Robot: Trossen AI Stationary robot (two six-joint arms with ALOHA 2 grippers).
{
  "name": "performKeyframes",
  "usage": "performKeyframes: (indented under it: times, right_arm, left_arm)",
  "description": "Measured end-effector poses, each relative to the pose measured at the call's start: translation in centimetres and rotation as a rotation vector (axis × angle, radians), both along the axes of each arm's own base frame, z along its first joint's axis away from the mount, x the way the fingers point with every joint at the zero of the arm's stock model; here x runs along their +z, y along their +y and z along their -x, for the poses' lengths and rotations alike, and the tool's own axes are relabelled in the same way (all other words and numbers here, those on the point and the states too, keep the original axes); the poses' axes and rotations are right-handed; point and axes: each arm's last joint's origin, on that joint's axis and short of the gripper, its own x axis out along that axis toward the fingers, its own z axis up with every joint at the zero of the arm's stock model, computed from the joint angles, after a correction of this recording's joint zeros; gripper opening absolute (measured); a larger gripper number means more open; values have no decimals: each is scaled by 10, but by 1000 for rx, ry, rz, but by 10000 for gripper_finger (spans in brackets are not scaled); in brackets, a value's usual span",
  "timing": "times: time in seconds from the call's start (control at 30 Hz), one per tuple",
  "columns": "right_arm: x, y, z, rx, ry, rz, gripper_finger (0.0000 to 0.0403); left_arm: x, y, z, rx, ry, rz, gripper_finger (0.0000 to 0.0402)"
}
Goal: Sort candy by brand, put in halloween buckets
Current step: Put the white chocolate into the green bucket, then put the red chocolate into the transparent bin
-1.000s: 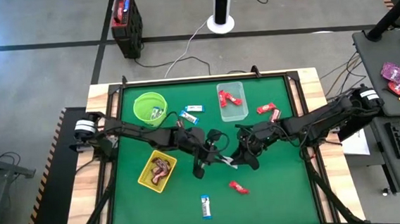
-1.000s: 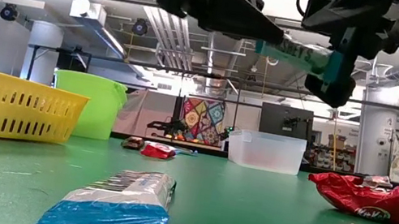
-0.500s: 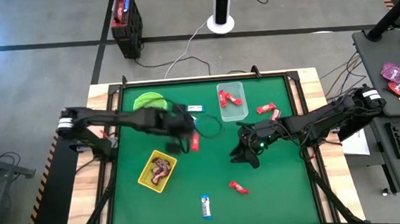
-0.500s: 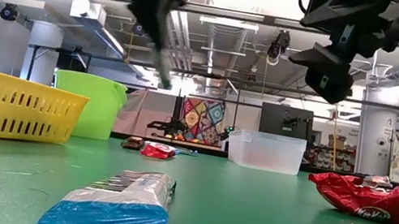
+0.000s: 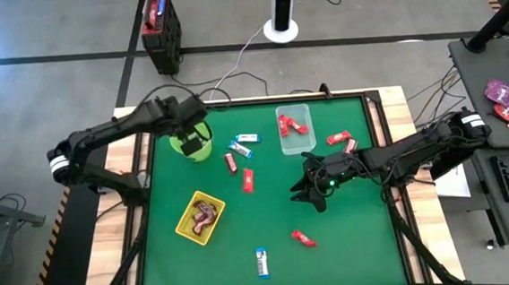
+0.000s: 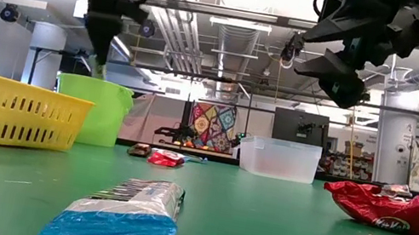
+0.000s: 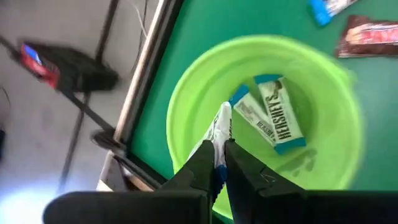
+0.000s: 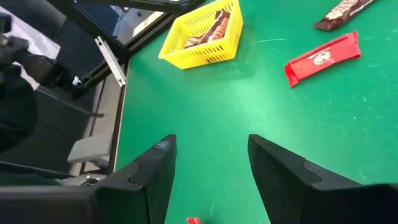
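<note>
I need to next move my right gripper to the lone red bar near the front edge of the table, where it should close on the bar's near end [image 5: 311, 243].
My left gripper [image 5: 191, 140] hangs over the round lime-green bucket [image 5: 190, 136] at the table's far left, shut on a blue-and-white candy bar [image 7: 222, 121]. Two more blue-and-white bars [image 7: 273, 115] lie on the bucket's bottom. My right gripper [image 5: 305, 193] stands open above the middle of the table, with nothing between its fingers [image 8: 211, 168]. A red bar [image 5: 248, 180], a brown bar [image 5: 230, 162] and two blue-and-white bars [image 5: 243, 143] lie flat on the green mat between the two grippers. My left gripper pinches one end of the blue-and-white bar [image 7: 221, 138] between its two fingers. The fingers come from above, slanting down into the bucket's mouth. The bar sticks out past the fingertips along their line, and its free end [image 7: 225, 109] is clear of the bucket's bottom.
The clear tub [image 5: 295, 128] at the far middle holds red bars, and a red bar and a brown bar [image 5: 340, 139] lie beside it. The yellow basket [image 5: 199, 216] at the near left holds brown bars. A red bar [image 5: 303, 238] and a blue-and-white bar [image 5: 262, 262] lie near the front edge.
The blue-and-white bar was held between both grippers over the table's middle. It has left my right gripper's fingers. My left gripper has carried it toward the far left, risen, and tipped its fingers downward over the green bucket. My right gripper stays where it was.
</note>
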Motion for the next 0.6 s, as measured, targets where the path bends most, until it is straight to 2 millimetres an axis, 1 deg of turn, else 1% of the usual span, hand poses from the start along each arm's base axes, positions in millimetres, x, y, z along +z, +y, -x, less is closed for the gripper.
performKeyframes:
  times: [0.1, 0.27, 0.37, 0.47, 0.6]
  right_arm:
    - [0, 0, 0, 1, -1, 6, 192]
    - [0, -1, 0, -14, -3, 19, 196]
    - [0, -1, 0, -19, -3, 21, 196]
    - [0, -1, 0, -37, 0, 13, 196]
    - [0, -2, 0, -108, 10, -23, 196]
  left_arm:
    - [-12, 9, 6, 52, 15, 5, 33]
    - [-25, 7, 8, 40, 55, 24, 81]
    - [-27, 6, 10, 43, 60, 25, 105]
    - [-25, 3, 8, 33, 27, 47, 120]
    - [-16, -10, 1, -28, -128, 70, 126]
